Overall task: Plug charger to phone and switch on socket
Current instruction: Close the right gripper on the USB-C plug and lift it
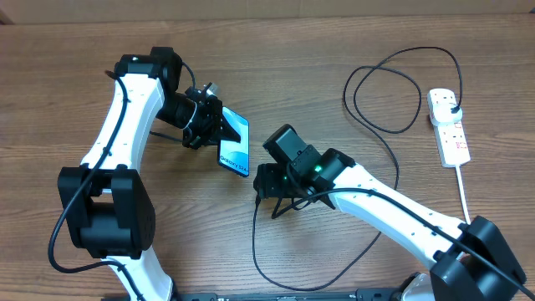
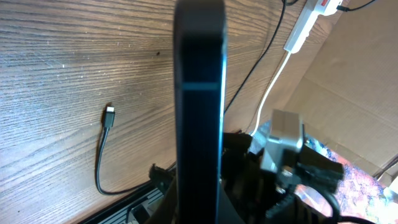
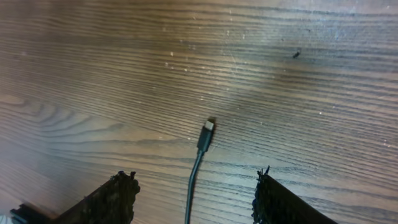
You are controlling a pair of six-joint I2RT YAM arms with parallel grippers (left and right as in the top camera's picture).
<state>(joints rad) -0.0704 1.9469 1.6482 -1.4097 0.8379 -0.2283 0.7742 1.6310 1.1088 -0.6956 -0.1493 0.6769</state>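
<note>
Next, my right gripper closes on the back of the charger's connector (image 1: 257,201) (image 3: 202,147), where the cable meets it, because the metal tip should stay free.
My left gripper (image 1: 216,131) is shut on the phone (image 1: 236,142) and holds it tilted above the table; in the left wrist view the phone (image 2: 199,106) shows edge-on as a dark slab. The charger (image 1: 393,159) is a thin black cable looping across the table, with its plug in the socket (image 1: 450,125) at the right. Its connector tip (image 3: 206,134) lies flat on the wood. My right gripper (image 3: 196,190) hovers open over that end, with the cable running between the fingers (image 3: 118,196) and touching neither. The same tip (image 2: 109,116) shows in the left wrist view.
The socket's white lead (image 1: 462,188) runs toward the front right. The charger cable sweeps in a wide curve (image 1: 276,280) under my right arm near the front edge. Cardboard (image 2: 348,99) borders the table on one side.
</note>
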